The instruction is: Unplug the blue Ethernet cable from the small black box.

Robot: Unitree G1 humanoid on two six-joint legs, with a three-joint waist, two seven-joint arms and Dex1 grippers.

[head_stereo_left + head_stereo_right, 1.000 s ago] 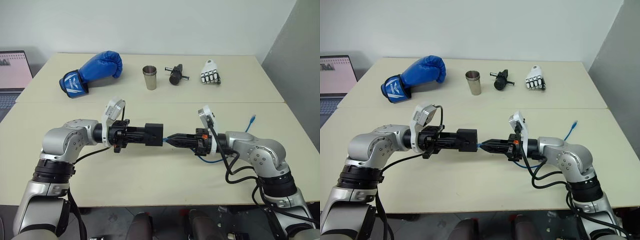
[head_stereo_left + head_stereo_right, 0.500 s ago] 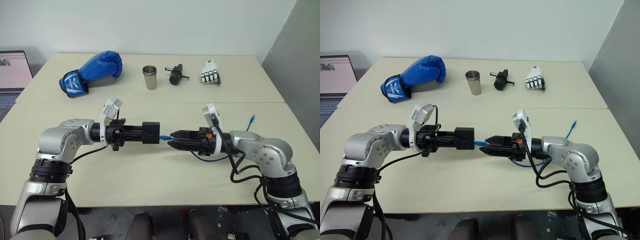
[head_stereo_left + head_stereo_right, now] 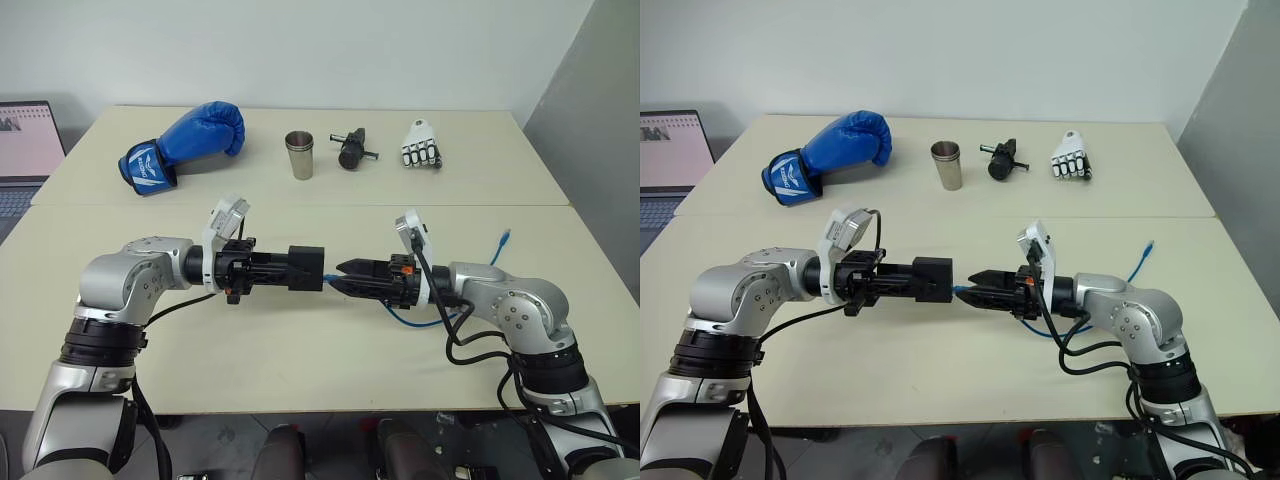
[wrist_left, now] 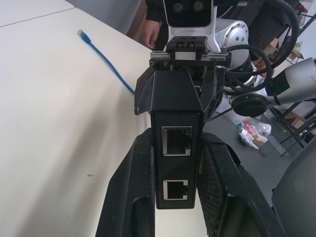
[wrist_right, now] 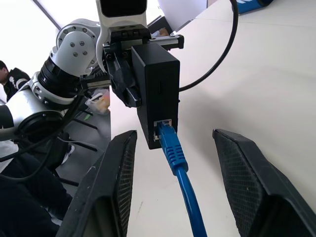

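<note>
My open right gripper surrounds the plug in the small black box's port, so I will close on the plug's exposed back end [image 5: 170, 139] before pulling back.
My left gripper [image 3: 288, 268] is shut on the small black box [image 3: 306, 268] and holds it level above the table, fingers [image 4: 132, 187] along its sides. Two ports on the box's [image 4: 175, 123] face toward the left wrist are empty. The blue Ethernet cable [image 5: 177, 163] has its plug sitting at a port on the box's [image 5: 158, 94] far end. My right gripper [image 5: 173, 134] is open, a finger on each side of the plug without touching it. From the right gripper [image 3: 340, 275] the cable [image 3: 415, 318] loops back to a loose plug on the table.
Along the far side of the table [image 3: 300, 380] lie a blue boxing glove [image 3: 185, 140], a steel cup [image 3: 299, 155], a black cylindrical tool [image 3: 351, 150] and a white robotic hand [image 3: 421, 145]. A laptop [image 3: 25, 150] stands at the far left.
One second ago my right gripper was shut on the cable by the box; its fingers have since opened. The left gripper still holds the box in the same place.
</note>
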